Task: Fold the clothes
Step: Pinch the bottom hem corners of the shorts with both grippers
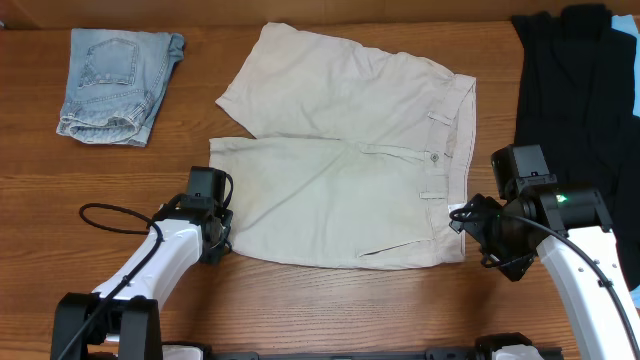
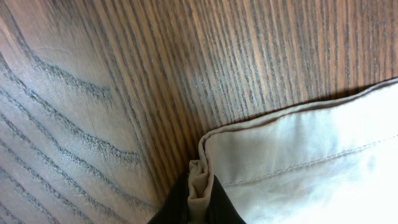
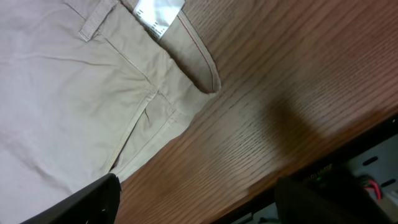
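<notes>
My left gripper needs to release the near leg's hem corner, still pinched at the near leg, on the far leg of the pale beige shorts (image 1: 289, 73).
The pale beige shorts (image 1: 345, 190) lie flat in the middle of the table, waistband to the right, legs to the left. My left gripper (image 1: 218, 240) is shut on the hem corner of the near leg; the left wrist view shows the pinched fold of fabric (image 2: 200, 186) between the fingers. My right gripper (image 1: 478, 232) is open, just right of the near waistband corner. In the right wrist view its fingers (image 3: 199, 199) straddle bare wood, with the waistband and small white label (image 3: 158, 14) ahead of them.
Faded light-blue denim shorts (image 1: 115, 85) lie folded at the far left. Black garments (image 1: 575, 90) are piled at the far right. The table's near edge shows in the right wrist view (image 3: 348, 146).
</notes>
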### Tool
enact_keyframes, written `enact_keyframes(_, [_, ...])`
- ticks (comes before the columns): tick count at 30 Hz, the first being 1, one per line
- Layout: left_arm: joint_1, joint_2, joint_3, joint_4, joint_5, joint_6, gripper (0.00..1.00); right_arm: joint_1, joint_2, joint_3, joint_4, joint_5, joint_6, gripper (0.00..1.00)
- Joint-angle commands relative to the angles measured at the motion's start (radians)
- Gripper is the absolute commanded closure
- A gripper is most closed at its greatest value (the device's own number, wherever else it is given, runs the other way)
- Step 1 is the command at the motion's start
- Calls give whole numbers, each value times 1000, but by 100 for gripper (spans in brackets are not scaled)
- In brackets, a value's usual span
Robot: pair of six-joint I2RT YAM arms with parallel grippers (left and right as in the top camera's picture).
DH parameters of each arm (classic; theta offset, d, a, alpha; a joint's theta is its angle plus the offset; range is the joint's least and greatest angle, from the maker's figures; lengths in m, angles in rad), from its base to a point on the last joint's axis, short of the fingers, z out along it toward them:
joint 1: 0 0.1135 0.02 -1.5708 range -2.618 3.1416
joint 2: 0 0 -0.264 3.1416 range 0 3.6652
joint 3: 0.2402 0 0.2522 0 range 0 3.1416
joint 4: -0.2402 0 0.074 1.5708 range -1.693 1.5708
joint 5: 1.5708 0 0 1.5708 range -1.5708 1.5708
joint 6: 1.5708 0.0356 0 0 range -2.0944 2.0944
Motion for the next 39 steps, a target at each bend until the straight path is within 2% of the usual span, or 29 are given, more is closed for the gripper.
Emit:
enact_keyframes(1, [-5,37,-36,-44,28,11,96,6,-2,-38,0,-16,48,17])
enact_keyframes(6, [-5,37,-36,-68,28,43,96,14,-2,-192,75,-52,117,18])
enact_keyframes(10, [-5,37,-36,-67,29,43,96,45,-2,-355,268,-147,121,19])
enact_keyframes(13, [-5,37,-36,-68,28,43,96,65,-2,-444,408,-148,152,21])
enact_keyframes(16, [-5,37,-36,-69,27,44,96,83,-2,-511,547,-127,175,28])
enact_keyframes(20, [-5,37,-36,-69,27,45,95,90,-2,-561,672,-118,178,48])
enact_keyframes(22, [-5,37,-36,-69,18,86,96,90,1,-584,729,-80,178,53])
enact_keyframes(24, [-5,37,-36,-69,2,93,96,90,13,-588,741,-38,178,61])
enact_keyframes(27, [-5,37,-36,-69,1,93,96,90,53,-588,742,5,178,65])
enact_keyframes(30, [-5,37,-29,-64,-2,116,96,90,83,-588,758,17,182,78])
enact_keyframes(31, [-5,36,-10,-66,-2,163,96,88,83,-586,768,16,182,86])
enact_keyframes(34, [-5,36,51,-93,-2,267,96,88,82,-550,759,17,174,96])
enact_keyframes(36, [-5,36,103,-128,-2,317,96,88,81,-501,726,27,159,96])
enact_keyframes(39, [-5,36,224,-200,-2,466,96,88,81,-385,622,66,139,96])
